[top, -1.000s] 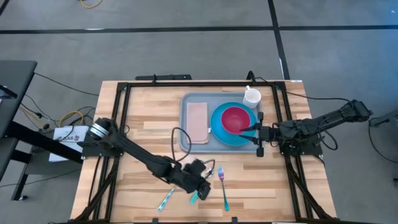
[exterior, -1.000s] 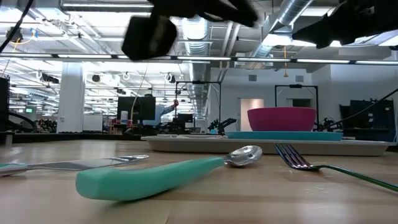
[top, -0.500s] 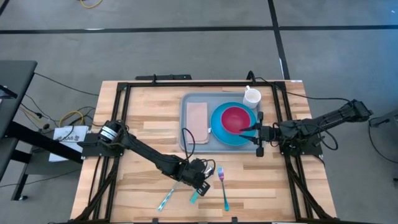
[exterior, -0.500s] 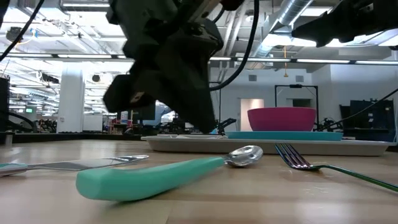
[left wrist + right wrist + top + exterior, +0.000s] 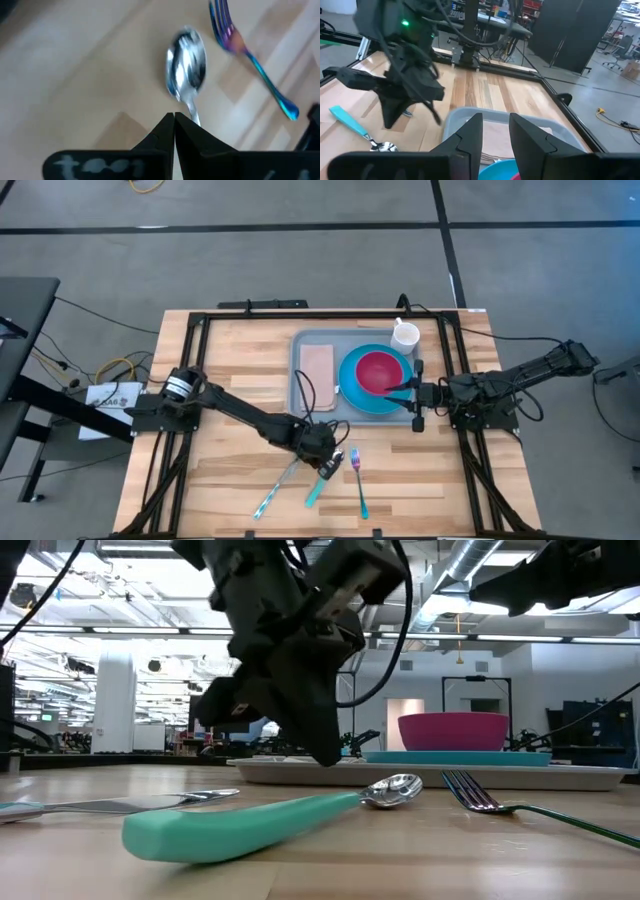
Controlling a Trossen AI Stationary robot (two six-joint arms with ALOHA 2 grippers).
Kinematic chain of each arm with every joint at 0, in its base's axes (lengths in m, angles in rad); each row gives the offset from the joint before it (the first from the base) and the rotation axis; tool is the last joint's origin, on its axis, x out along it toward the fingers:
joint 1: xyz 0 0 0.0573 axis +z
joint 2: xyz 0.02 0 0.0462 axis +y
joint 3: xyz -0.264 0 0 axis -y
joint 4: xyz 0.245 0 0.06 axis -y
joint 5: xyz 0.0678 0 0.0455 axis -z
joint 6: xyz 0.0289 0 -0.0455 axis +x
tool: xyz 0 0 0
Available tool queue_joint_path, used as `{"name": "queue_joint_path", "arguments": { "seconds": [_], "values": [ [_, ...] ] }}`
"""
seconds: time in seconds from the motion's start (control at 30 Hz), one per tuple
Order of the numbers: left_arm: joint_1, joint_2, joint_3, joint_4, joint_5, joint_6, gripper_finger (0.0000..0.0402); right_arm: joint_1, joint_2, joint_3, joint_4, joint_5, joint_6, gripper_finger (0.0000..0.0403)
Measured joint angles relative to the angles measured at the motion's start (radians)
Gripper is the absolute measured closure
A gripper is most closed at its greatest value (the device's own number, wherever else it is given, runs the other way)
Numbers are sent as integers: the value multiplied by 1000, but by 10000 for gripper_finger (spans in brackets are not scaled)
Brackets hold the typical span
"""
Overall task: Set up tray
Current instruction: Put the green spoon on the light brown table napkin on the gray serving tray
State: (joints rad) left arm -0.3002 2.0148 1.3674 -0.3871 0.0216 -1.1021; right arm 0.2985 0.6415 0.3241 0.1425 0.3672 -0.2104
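The closed fingers of my left gripper hang empty above the spoon's neck, so I need to open them, move lower and grip where the spoon's teal handle begins [image 5: 346, 802].
The grey-blue tray [image 5: 296, 350] lies at the far middle of the table and carries a tan napkin [image 5: 317, 373], a blue plate [image 5: 352, 395] with a pink bowl [image 5: 375, 368], and a white cup [image 5: 405, 335]. On the wood nearer the front lie a teal-handled spoon [image 5: 318, 486], a fork [image 5: 358, 482] and a knife [image 5: 272, 496]. My left gripper [image 5: 328, 464] is shut and points steeply down just over the spoon's neck [image 5: 190, 107]; in the low view its tip [image 5: 325, 758] hangs clear of the table. My right gripper [image 5: 495, 117] stands open over the plate's right side.
A black frame [image 5: 200, 330] runs along the table's edges. Bare wood lies to the left of the tray and cutlery. The spoon [image 5: 250, 825] and fork [image 5: 500, 804] lie close together near the front edge.
My left gripper has come down toward the spoon, moving toward the table's far edge and a little to the right, and has tipped to point more steeply down. It has stayed shut. The cutlery has kept its place.
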Motion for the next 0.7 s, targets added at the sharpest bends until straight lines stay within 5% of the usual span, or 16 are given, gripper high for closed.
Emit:
{"name": "queue_joint_path", "arguments": {
  "seconds": [0.37, 0.7],
  "values": [
    [43, 0, 0, -4, 95, 168, 401, 0, 0, 0, 0, 0, -7, 312],
    [43, 0, 0, -31, 123, 120, 388, 0, 0, 0, 0, 0, -10, 312]
  ]
}}
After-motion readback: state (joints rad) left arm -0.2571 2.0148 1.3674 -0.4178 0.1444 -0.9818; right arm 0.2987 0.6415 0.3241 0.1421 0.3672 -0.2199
